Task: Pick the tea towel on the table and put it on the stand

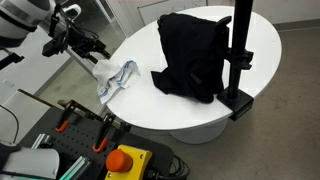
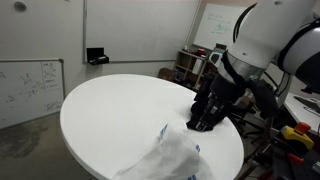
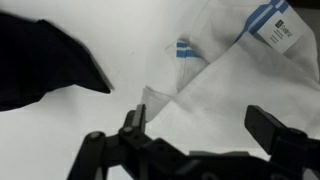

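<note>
The tea towel's fold (image 1: 114, 82) (image 3: 201, 68) beside the small blue-striped patch, on the side of the patch toward the label, is the spot my gripper needs to close on.
The tea towel (image 1: 115, 78) is white with blue stripes and lies crumpled near the table's edge; it also shows in an exterior view (image 2: 170, 155). In the wrist view the towel (image 3: 230, 80) fills the right side, with a label at its corner. My gripper (image 1: 88, 46) hovers just above and beside the towel, open and empty (image 2: 202, 120). Its two fingers straddle the cloth in the wrist view (image 3: 200, 125). The stand (image 1: 240, 50) is a black pole on a base at the table's near right edge.
A black cloth (image 1: 190, 55) lies heaped against the stand, and shows at the left of the wrist view (image 3: 40, 60). The round white table (image 1: 200, 115) carries everything. A control box with an orange button (image 1: 125, 160) sits beside the table.
</note>
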`<state>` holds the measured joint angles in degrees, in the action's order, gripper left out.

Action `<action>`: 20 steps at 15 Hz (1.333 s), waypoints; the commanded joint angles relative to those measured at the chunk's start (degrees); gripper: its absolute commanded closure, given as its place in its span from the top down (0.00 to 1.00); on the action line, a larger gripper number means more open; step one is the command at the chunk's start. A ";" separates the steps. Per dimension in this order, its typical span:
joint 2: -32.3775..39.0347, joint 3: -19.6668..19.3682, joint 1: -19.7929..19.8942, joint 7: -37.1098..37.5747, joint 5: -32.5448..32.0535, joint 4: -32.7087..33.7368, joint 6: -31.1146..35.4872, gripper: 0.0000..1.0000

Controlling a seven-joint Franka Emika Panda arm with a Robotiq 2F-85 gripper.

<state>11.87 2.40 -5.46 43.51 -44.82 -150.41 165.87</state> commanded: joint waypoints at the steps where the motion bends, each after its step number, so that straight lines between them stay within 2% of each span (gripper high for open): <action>1: -0.32 -4.13 -0.89 6.04 -8.31 -1.39 6.16 1.00; 4: 1.60 -6.75 -0.86 8.88 -14.41 -1.37 11.10 1.00; 8: 5.18 -9.23 -1.01 10.23 -19.38 -0.19 17.64 1.00; 14: 13.22 -11.44 -0.84 8.35 -18.05 2.25 26.31 1.00; 20: 22.74 -10.86 -0.25 7.42 -16.59 6.40 31.46 1.00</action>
<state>28.85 -8.55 -5.51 51.67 -62.25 -147.38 193.72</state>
